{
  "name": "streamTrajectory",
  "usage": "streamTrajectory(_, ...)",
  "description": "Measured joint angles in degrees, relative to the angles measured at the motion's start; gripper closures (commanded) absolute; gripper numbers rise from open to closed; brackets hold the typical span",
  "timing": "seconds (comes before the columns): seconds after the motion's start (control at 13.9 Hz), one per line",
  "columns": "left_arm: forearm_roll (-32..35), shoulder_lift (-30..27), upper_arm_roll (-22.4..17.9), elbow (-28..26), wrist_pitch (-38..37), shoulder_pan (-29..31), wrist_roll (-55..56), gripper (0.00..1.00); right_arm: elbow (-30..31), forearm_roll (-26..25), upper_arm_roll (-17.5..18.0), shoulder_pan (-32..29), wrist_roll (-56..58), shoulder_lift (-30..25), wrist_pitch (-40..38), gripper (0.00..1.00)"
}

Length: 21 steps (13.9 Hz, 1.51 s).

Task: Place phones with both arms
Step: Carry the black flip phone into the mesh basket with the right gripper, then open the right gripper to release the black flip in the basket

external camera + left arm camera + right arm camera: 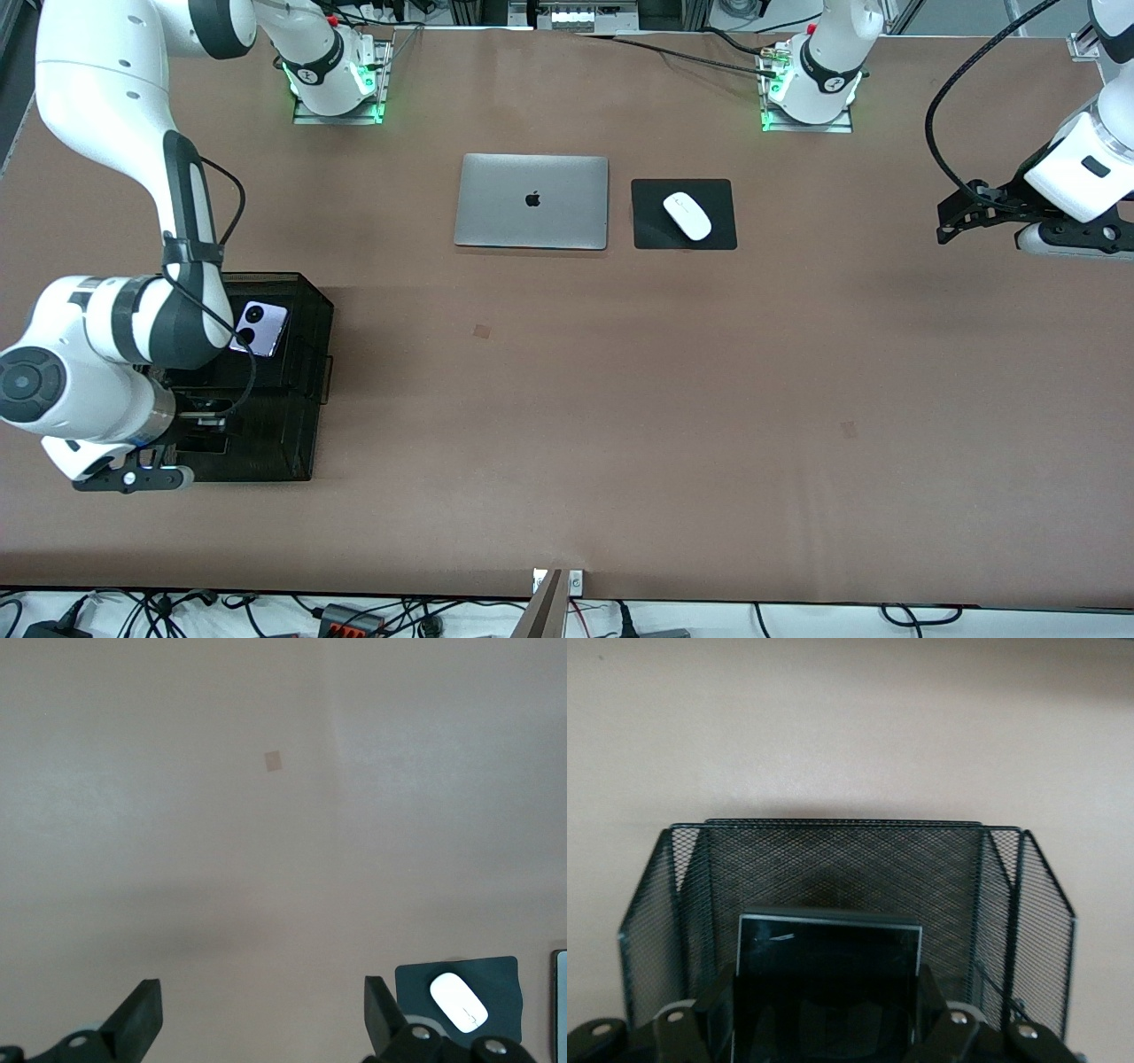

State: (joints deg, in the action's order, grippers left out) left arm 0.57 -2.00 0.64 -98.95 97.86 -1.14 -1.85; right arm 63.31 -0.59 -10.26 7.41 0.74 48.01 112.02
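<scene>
My right gripper should release the dark glossy phone, now still held flat above the basket, onto the black mesh basket's bottom point(228, 425) point(837, 970), so that it rests across from the lilac phone.
My right gripper point(828, 997) hangs above the black mesh basket point(297, 443), shut on a dark glossy phone point(828, 961) with a thin light rim. The phone is held flat between the fingers, its glossy face turned up to the wrist camera. In the front view the right arm's wrist hides most of this gripper point(208, 416). A lilac phone point(260, 327) with two black circles lies in the same basket, in the part farther from the front camera. My left gripper point(944, 221) waits open over bare table at the left arm's end, with nothing between its fingers point(142, 1010).
A shut silver laptop point(532, 201) lies in the middle of the table toward the arm bases. Beside it a white mouse point(687, 215) rests on a black pad point(651, 232). The left wrist view also catches the mouse point(458, 1003).
</scene>
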Motion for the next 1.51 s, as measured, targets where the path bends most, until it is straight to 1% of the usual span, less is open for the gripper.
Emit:
streamTrajectory(0.29, 0.0, 0.0, 0.16, 0.0, 0.0, 0.0, 0.0, 0.0, 3.6, 0.0, 0.1, -0.38, 2.16, 1.36, 8.88, 0.73)
streamTrajectory(0.43, 0.0, 0.0, 0.27, 0.0, 0.0, 0.0, 0.0, 0.0, 4.67, 0.51, 0.1, -1.05, 2.57, 1.67, 9.76, 0.73)
streamTrajectory(0.57, 0.0, 0.0, 0.35, 0.0, 0.0, -0.01, 0.0, 0.0, 6.04, 2.9, 0.21, -1.31, 2.77, 1.81, 9.77, 0.73)
streamTrajectory(0.65, 0.0, 0.0, 0.36, 0.0, 0.0, -0.01, 0.0, 0.0, 6.95, 3.49, 0.3, -1.31, 2.84, 1.85, 9.77, 0.69)
streamTrajectory(0.72, 0.0, 0.0, 0.36, 0.0, 0.0, -0.01, 0.0, 0.0, 7.77, 3.75, 0.39, -1.31, 2.93, 1.89, 9.83, 0.59)
streamTrajectory(0.79, 0.0, 0.0, 0.36, 0.04, 0.0, -0.01, 0.0, 0.0, 8.36, 3.78, 0.4, -1.33, 3.11, 1.89, 9.96, 0.42)
streamTrajectory(0.86, 0.0, 0.0, 0.35, 0.18, 0.0, -0.01, 0.0, 0.0, 8.55, 3.8, 0.41, -1.43, 3.78, 1.88, 10.1, 0.11)
streamTrajectory(0.93, 0.0, 0.01, 0.3, 0.41, 0.0, 0.0, 0.0, 0.0, 8.54, 3.83, 0.4, -1.64, 4.57, 1.83, 10.14, 0.0)
streamTrajectory(1.08, 0.0, 0.09, 0.08, 0.87, 0.0, 0.15, 0.0, 0.0, 8.34, 3.83, 0.36, -2.22, 5.35, 1.64, 10.59, 0.0)
streamTrajectory(1.22, 0.0, 0.17, 0.0, 1.04, 0.0, 0.36, 0.0, 0.0, 6.62, 3.83, 0.36, -2.25, 5.78, 0.43, 10.81, 0.0)
streamTrajectory(1.36, 0.0, 0.23, 0.0, 1.09, 0.0, 0.4, 0.0, 0.0, 5.03, 3.84, 0.55, -2.03, 5.86, -3.05, 10.32, 0.0)
streamTrajectory(1.44, 0.0, 0.24, 0.03, 1.1, 0.0, 0.4, 0.0, 0.0, 4.69, 3.85, 0.77, -1.88, 5.98, -5.46, 8.71, 0.0)
streamTrajectory(1.51, 0.0, 0.25, 0.09, 1.14, 0.0, 0.39, 0.0, 0.0, 4.51, 3.86, 1.17, -1.55, 6.11, -8.08, 4.79, 0.0)
